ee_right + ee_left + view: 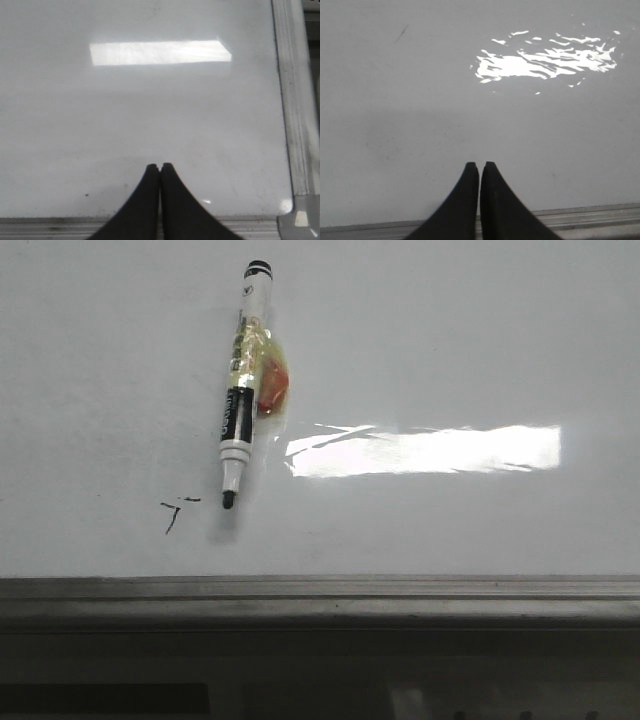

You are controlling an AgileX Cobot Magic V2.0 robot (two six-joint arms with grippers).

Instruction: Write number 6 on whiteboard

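Note:
The left gripper closes next on the black part of the marker (237, 418), between the tape and the marker's writing tip.
The whiteboard (450, 350) fills the front view, glossy pale grey with a bright rectangular glare. A black-and-white marker (243, 380) lies uncapped on it, tip toward the near edge, with tape and an orange patch on its barrel. Near its tip is only a thin broken scribble (172, 515) of short black strokes; no large number 6 shows. My left gripper (480, 165) is shut and empty over bare board (420, 125) near the edge strip. My right gripper (160, 166) is shut and empty over bare board (150, 110) near a corner. Neither gripper shows in the front view.
The grey metal edge strip (320, 590) runs along the board's near side, with dark space below it. In the right wrist view the strip (292, 100) runs down the side to a corner piece (300, 220). A faint stroke (401, 34) shows in the left wrist view.

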